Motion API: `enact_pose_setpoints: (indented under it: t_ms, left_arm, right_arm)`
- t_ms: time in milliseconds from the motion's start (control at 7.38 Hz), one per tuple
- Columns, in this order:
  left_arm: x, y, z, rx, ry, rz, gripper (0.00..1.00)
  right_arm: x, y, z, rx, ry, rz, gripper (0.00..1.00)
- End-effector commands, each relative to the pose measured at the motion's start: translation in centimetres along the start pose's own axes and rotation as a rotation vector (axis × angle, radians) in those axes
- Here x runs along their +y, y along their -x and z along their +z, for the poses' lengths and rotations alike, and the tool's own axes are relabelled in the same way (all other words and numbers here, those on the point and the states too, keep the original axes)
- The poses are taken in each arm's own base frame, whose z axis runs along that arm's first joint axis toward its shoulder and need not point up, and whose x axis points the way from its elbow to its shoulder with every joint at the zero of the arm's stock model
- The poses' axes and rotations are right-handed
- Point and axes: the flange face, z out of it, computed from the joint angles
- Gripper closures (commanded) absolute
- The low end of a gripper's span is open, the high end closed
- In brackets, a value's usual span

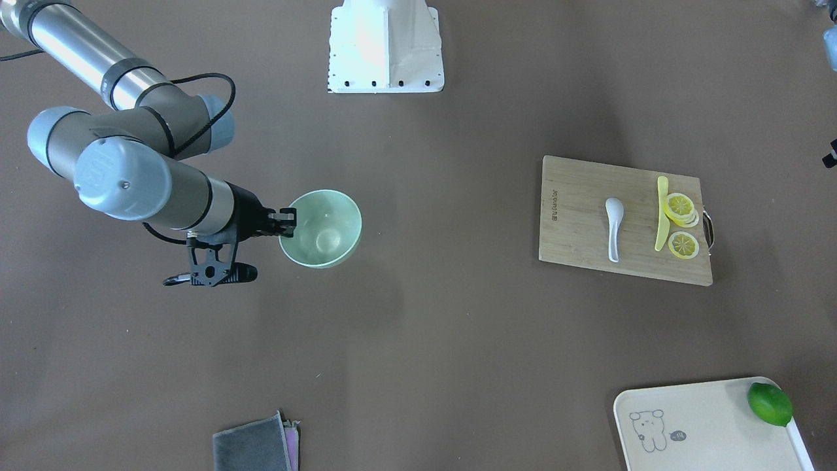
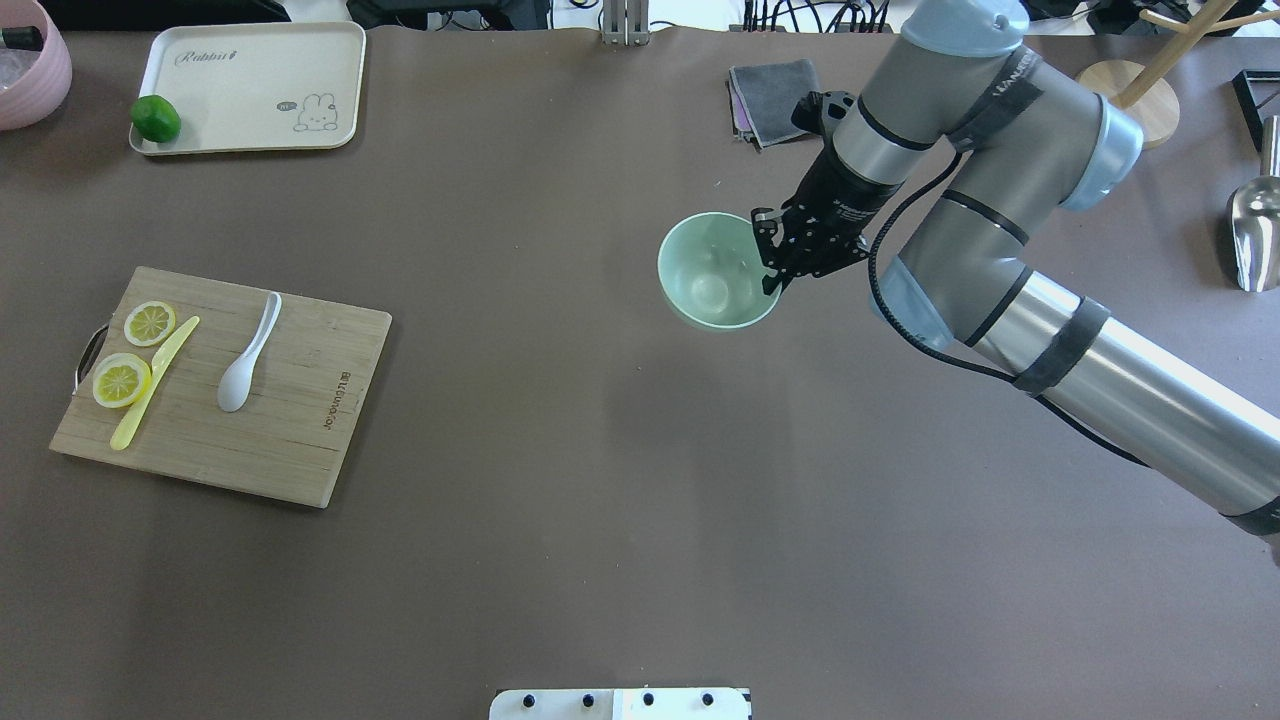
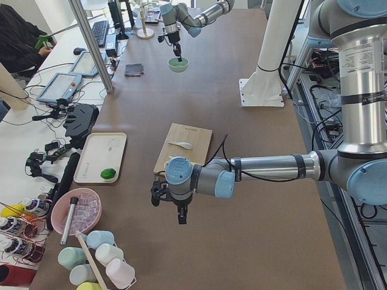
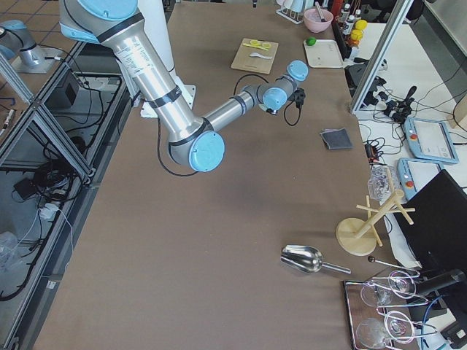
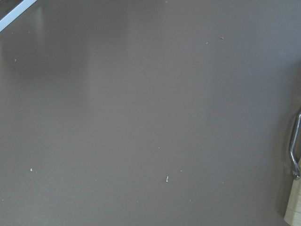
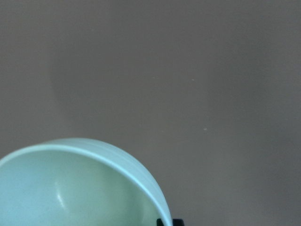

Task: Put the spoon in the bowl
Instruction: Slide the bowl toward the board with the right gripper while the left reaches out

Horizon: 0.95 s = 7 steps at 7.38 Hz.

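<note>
Next, I release the mint-green bowl with my right gripper on the bare table (image 1: 397, 208) before the white post.
The white spoon (image 1: 613, 229) lies on the wooden cutting board (image 1: 582, 196) on my left side, its scoop towards my base; it also shows in the overhead view (image 2: 248, 355). The mint-green bowl (image 1: 320, 229) is on my right side of the table. My right gripper (image 1: 288, 221) is shut on the bowl's rim (image 2: 772, 262), one finger inside and one outside. The bowl looks slightly tilted and appears raised off the table. The bowl is empty (image 6: 70, 188). My left gripper (image 3: 181, 216) hangs near the board's end; I cannot tell if it is open or shut.
A yellow knife (image 1: 662, 216) and lemon slices (image 1: 680, 208) share the board. A cream tray (image 1: 706, 425) holds a lime (image 1: 769, 403). A grey cloth (image 1: 252, 448) lies at the far edge. A metal scoop (image 2: 1255, 235) and a wooden rack (image 2: 1130, 85) stand at the right.
</note>
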Motion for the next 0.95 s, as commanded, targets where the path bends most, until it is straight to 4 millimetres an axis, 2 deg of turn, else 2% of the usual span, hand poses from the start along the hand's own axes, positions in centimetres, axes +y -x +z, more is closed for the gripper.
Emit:
enact_pose_setpoints:
  t_ms: [0, 271, 407, 678, 814]
  left_arm:
    - [-0.9, -1.2, -1.0, 0.008, -0.024, 0.019, 0.02]
    - [-1.0, -4.5, -2.4, 0.145, -0.021, 0.000, 0.02]
    - [-1.4, -7.4, -2.6, 0.167, -0.042, 0.021, 0.02]
    - [-1.8, -15.1, -1.4, 0.197, -0.020, 0.022, 0.02]
    - [-2.5, -20.1, -0.8, 0.217, 0.008, 0.000, 0.02]
  right_arm:
    - [2.1, 3.9, 5.5, -0.030, -0.064, 0.039, 1.00]
    - [4.5, 7.2, 8.2, -0.036, -0.072, 0.041, 1.00]
    - [5.8, 8.2, 9.9, -0.029, -0.075, 0.038, 1.00]
    - [7.4, 8.8, 12.0, -0.017, -0.066, 0.022, 1.00]
    - [7.5, 8.8, 12.1, -0.015, -0.066, 0.025, 1.00]
